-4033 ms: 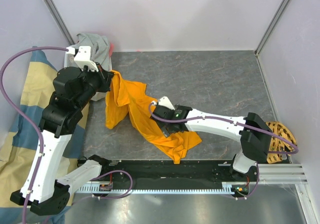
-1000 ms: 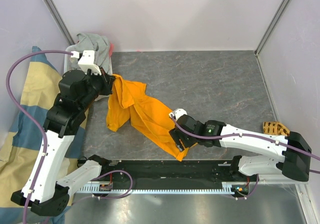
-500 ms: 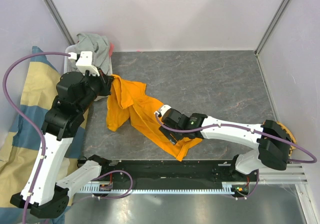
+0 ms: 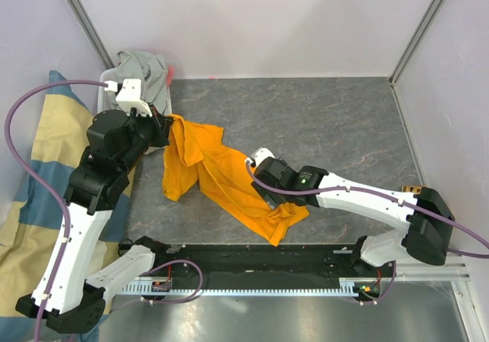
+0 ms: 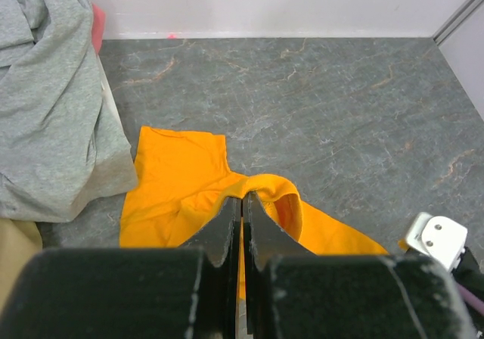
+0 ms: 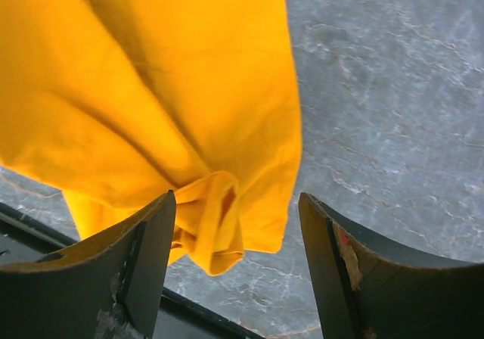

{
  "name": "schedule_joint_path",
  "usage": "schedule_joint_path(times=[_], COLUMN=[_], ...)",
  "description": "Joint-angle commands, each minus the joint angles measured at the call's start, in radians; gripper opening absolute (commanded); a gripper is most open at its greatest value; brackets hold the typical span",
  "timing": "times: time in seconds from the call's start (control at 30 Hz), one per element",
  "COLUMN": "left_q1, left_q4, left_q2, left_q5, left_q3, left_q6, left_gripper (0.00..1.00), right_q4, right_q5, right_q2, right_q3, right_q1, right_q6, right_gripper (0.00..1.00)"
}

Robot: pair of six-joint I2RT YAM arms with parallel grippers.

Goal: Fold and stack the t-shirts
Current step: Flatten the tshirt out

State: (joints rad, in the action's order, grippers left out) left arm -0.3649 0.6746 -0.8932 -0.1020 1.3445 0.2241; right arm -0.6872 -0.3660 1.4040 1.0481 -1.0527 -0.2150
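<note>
The crumpled orange t-shirt is held only by my left gripper, so my right gripper will pinch the bunched fold at the t-shirt's lower end (image 6: 221, 191) before both lift and stretch it.
The orange t-shirt (image 4: 205, 162) lies stretched in a crumpled band from the back left toward the table's front edge. My left gripper (image 4: 170, 125) is shut on the shirt's upper end, and a fold of orange cloth (image 5: 265, 195) is pinched between the closed fingers (image 5: 227, 225). My right gripper (image 6: 236, 199) is open, its fingers (image 6: 144, 248) straddling the bunched lower corner of the shirt (image 6: 215, 225) without pinching it; in the top view it hovers over that end (image 4: 269, 198). The grey t-shirt (image 4: 145, 71) sits heaped at the back left corner (image 5: 53, 97).
A cream-and-blue cloth (image 4: 30, 182) hangs off the table's left side under the left arm. A yellow, black-patterned item (image 4: 416, 191) peeks out behind the right arm's elbow. A black rail (image 4: 252, 259) runs along the near edge. Grey marbled tabletop (image 4: 328, 120) stretches to the right.
My right gripper has shifted from the shirt's lower tip up and slightly right along its lower end, staying open. The left gripper and its hold have not changed.
</note>
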Motion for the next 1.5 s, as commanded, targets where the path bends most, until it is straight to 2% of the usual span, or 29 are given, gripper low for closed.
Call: schedule_joint_path(times=[0.0,0.23,0.63,0.8,1.2,1.3,1.4,1.47], left_q1=[0.006,0.006,0.006,0.006,0.006,0.006,0.006,0.006], left_q4=[-0.047,-0.043,-0.041,-0.041,-0.043,-0.044,-0.044,-0.044], left_q2=[-0.003,0.008,0.013,0.013,0.014,0.020,0.017,0.016], left_q5=[-0.002,-0.018,-0.024,-0.024,-0.021,-0.024,-0.024,-0.022], left_q3=[0.001,-0.007,-0.015,-0.016,-0.022,-0.024,-0.022,-0.021], left_q6=[0.020,0.014,0.015,0.015,0.017,0.015,0.017,0.017], left_gripper=[0.02,0.02,0.02,0.02,0.02,0.02,0.02,0.02], right_q4=[-0.011,0.044,0.061,0.054,0.051,0.055,0.057,0.058], right_q5=[-0.019,0.058,0.153,0.176,0.179,0.179,0.180,0.180], right_q2=[-0.007,0.018,0.046,0.047,0.046,0.046,0.046,0.044], right_q3=[0.015,-0.023,-0.025,-0.033,-0.066,-0.068,-0.066,-0.066], right_q1=[0.040,0.097,0.100,0.100,0.100,0.100,0.100,0.100], right_q6=[0.022,0.045,0.040,0.034,0.017,0.019,0.019,0.017], right_gripper=[0.73,0.69,0.68,0.60,0.51,0.39,0.15,0.05])
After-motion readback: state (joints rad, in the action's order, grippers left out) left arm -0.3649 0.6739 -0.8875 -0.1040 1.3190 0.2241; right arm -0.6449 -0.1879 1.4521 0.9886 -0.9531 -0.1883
